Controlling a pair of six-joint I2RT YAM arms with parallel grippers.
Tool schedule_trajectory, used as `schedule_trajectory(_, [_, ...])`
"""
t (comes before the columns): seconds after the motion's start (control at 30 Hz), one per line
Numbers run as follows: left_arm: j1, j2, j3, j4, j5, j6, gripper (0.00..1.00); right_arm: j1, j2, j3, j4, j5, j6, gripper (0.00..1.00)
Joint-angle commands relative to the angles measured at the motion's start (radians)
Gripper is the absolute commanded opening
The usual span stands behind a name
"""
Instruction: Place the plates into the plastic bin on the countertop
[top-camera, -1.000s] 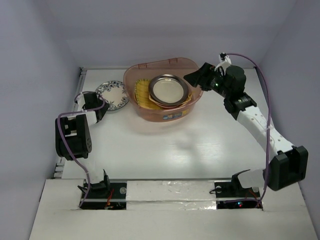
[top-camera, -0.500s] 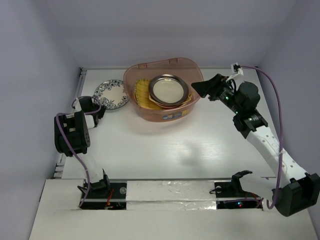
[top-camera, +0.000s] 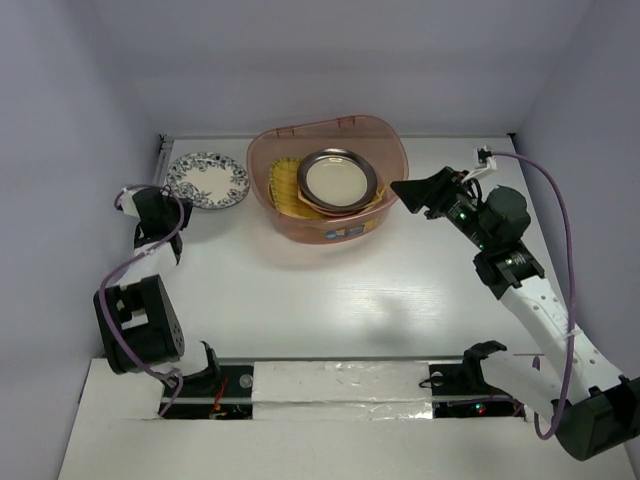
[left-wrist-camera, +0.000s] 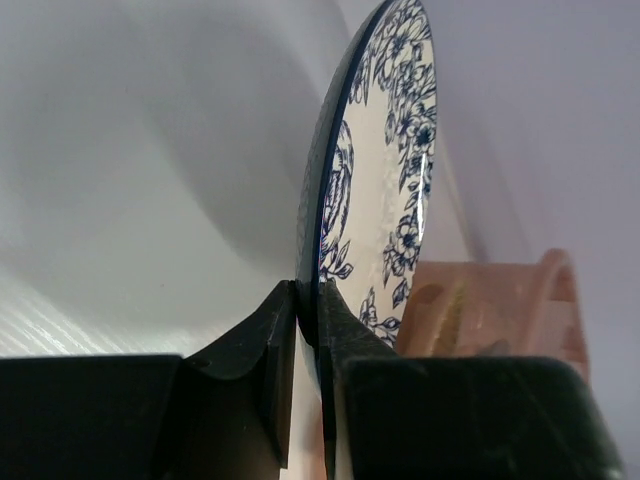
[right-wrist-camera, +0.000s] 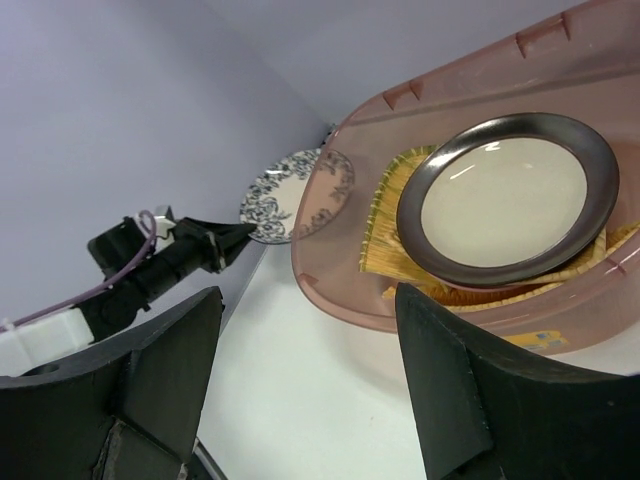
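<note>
My left gripper has the blue-white patterned plate. It will set the plate down and let go on top of the dark-rimmed silver plate (top-camera: 353, 174) in the bin.
The pinkish plastic bin (top-camera: 270, 180) stands at the back middle of the white countertop (top-camera: 340, 290). In it a dark-rimmed silver plate (top-camera: 337, 180) lies on a yellow woven square plate (top-camera: 284, 187), with orange showing beneath. My left gripper (top-camera: 168, 190) is shut on the rim of the blue-white patterned plate (top-camera: 208, 180), left of the bin; the left wrist view shows the plate (left-wrist-camera: 390, 190) edge-on between the fingers (left-wrist-camera: 275, 350). My right gripper (top-camera: 405, 190) is open and empty, just right of the bin. The right wrist view shows the bin (right-wrist-camera: 350, 290) and silver plate (right-wrist-camera: 505, 200).
Purple-grey walls enclose the countertop on the left, back and right. A metal rail (top-camera: 160, 150) runs along the left edge. The right arm (top-camera: 520, 280) stretches over the right side of the table.
My left gripper has pulled the blue-white plate leftward, away from the bin. My right gripper has drawn back from over the bin's right rim to the right and toward the near side.
</note>
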Motion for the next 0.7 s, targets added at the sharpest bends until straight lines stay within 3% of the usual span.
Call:
schedule_trajectory(0.0, [0.038, -0.117, 0.040, 0.083, -0.016, -0.022, 0.00, 0.006, -0.029, -0.016, 0.051, 0.020, 0.007, 0.75])
schedule_trajectory(0.23, [0.078, -0.294, 0.114, 0.021, -0.050, 0.015, 0.00, 0.006, -0.080, -0.016, 0.017, 0.028, -0.010, 0.75])
schedule_trajectory(0.3, [0.078, -0.352, 0.152, 0.018, -0.039, 0.015, 0.00, 0.006, -0.094, -0.016, 0.011, 0.024, -0.015, 0.52])
schedule_trajectory(0.33, [0.078, -0.384, 0.161, 0.017, -0.007, 0.007, 0.00, 0.006, -0.098, -0.019, 0.003, 0.024, -0.018, 0.19])
schedule_trajectory(0.37, [0.078, -0.398, 0.172, 0.018, 0.009, -0.002, 0.00, 0.006, -0.101, -0.017, -0.003, 0.027, -0.021, 0.05])
schedule_trajectory(0.4, [0.057, -0.415, 0.184, 0.023, 0.018, -0.009, 0.00, 0.006, -0.106, -0.017, -0.007, 0.028, -0.024, 0.00])
schedule_trajectory(0.5, [0.020, -0.461, 0.198, 0.047, 0.044, -0.031, 0.00, 0.006, -0.105, -0.017, -0.017, 0.022, -0.030, 0.00])
schedule_trajectory(0.67, [-0.130, -0.461, 0.232, 0.066, 0.044, -0.023, 0.00, 0.006, -0.114, -0.029, -0.018, 0.022, -0.027, 0.02])
